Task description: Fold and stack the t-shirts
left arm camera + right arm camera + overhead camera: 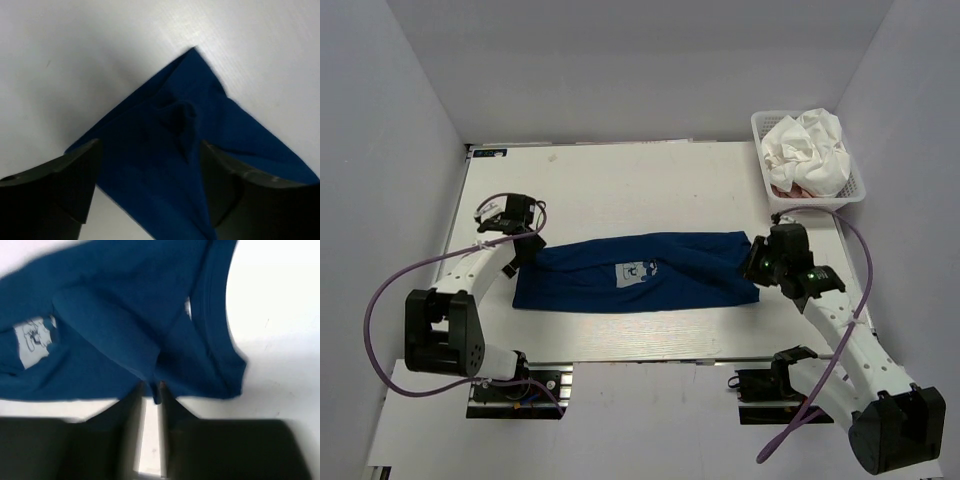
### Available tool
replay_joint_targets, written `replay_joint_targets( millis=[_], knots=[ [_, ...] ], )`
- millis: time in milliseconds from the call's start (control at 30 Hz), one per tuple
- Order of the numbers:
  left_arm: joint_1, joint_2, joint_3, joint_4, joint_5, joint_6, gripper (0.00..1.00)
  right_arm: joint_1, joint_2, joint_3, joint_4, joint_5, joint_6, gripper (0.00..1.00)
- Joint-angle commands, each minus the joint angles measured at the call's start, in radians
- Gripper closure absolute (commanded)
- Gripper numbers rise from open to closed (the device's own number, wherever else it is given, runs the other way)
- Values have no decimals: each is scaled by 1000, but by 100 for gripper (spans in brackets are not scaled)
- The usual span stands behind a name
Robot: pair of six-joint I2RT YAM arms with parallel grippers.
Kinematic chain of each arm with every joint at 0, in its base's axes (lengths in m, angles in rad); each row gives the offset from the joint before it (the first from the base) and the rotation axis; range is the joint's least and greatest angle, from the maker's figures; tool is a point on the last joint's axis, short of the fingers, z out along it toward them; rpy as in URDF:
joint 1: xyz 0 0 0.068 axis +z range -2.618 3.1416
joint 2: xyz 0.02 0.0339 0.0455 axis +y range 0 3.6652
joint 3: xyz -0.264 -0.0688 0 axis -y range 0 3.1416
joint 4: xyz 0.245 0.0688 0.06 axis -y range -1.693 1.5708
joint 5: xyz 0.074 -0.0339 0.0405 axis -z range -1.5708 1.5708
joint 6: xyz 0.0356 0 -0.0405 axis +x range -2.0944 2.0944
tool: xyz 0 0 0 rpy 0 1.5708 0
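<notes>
A small pucker stands up at the navy t-shirt's folded end, so the left gripper should pinch it and pull it flat along the folded end's edge (120,109).
The navy t-shirt (690,268) lies as a long folded band across the table's middle, its pale print (636,271) facing up. My left gripper (525,240) hovers over the band's left end, open, its fingers either side of a small raised pinch of cloth (182,117). At the right end, my right gripper (760,262) has its fingers almost together, and a fold of the navy t-shirt (125,315) sits between the tips (152,390); this view is blurred. The white t-shirt (810,150) lies crumpled in the basket, with a strip of pink cloth (788,190) under it.
A white mesh basket (760,128) stands at the table's back right corner, just behind my right arm. Grey walls close in the left, right and back. The table's front edge (650,360) runs just ahead of the arm bases.
</notes>
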Motion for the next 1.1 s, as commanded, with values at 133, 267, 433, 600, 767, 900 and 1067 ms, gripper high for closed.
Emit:
replay_joint_targets(
  millis=[133,267,433,600,767,900,1067],
  knots=[
    [8,-110,64,-299,-80,-197,0,-3,-58,-66,-120,-25,38,10],
    [-2,-121,120,-201,-6,-113,0,-3,-31,-9,-76,19,17,10],
    [-2,-38,135,-156,72,-59,0,0,53,31,-10,-7,-18,10],
    [18,68,135,-133,103,-81,0,-3,98,8,56,-75,-21,10],
    [18,157,144,-89,149,-90,33,0,138,-23,102,-122,-32,10],
    [18,218,173,-82,125,-101,100,2,181,-48,141,-184,-31,10],
    [18,252,348,-119,20,-90,100,2,201,-74,193,-194,-31,10]
  ],
)
